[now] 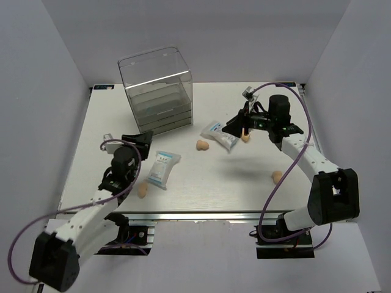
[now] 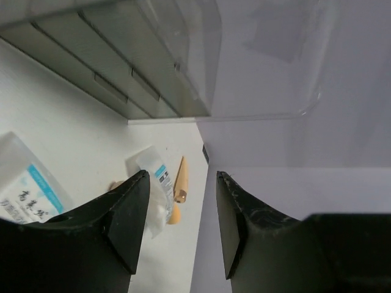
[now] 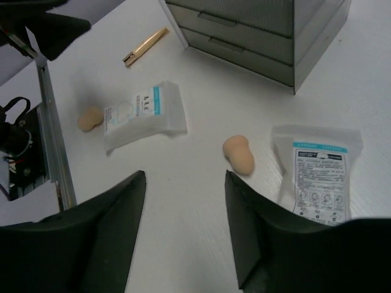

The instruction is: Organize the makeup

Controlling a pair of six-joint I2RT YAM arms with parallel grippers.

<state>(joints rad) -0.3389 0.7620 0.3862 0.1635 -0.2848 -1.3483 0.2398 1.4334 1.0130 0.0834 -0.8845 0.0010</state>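
The clear lid's front tab (image 1: 166, 110) (image 2: 177, 66), above the drawer handles on the clear drawer box, should be gripped next by my left gripper once it goes there.
The makeup lies scattered on the white table (image 1: 201, 189). One white-and-blue packet (image 1: 163, 168) rests near my left gripper (image 1: 139, 141), which is open and empty in front of the clear drawer box (image 1: 157, 91). A second packet (image 1: 220, 135) lies under my right gripper (image 1: 235, 127), raised, open and empty. In the right wrist view a peach sponge (image 3: 238, 154) sits just beyond the jaws beside that packet (image 3: 317, 177). Other sponges (image 1: 142, 190) (image 1: 277, 176) lie near the front edge. The left wrist view shows a tan cone tube (image 2: 181, 180) by the far packet (image 2: 154, 177).
A thin gold stick (image 3: 145, 47) lies left of the drawer box (image 3: 263, 30), near the table's left side. White walls close in the table on three sides. The metal front rail (image 1: 201, 215) runs along the near edge.
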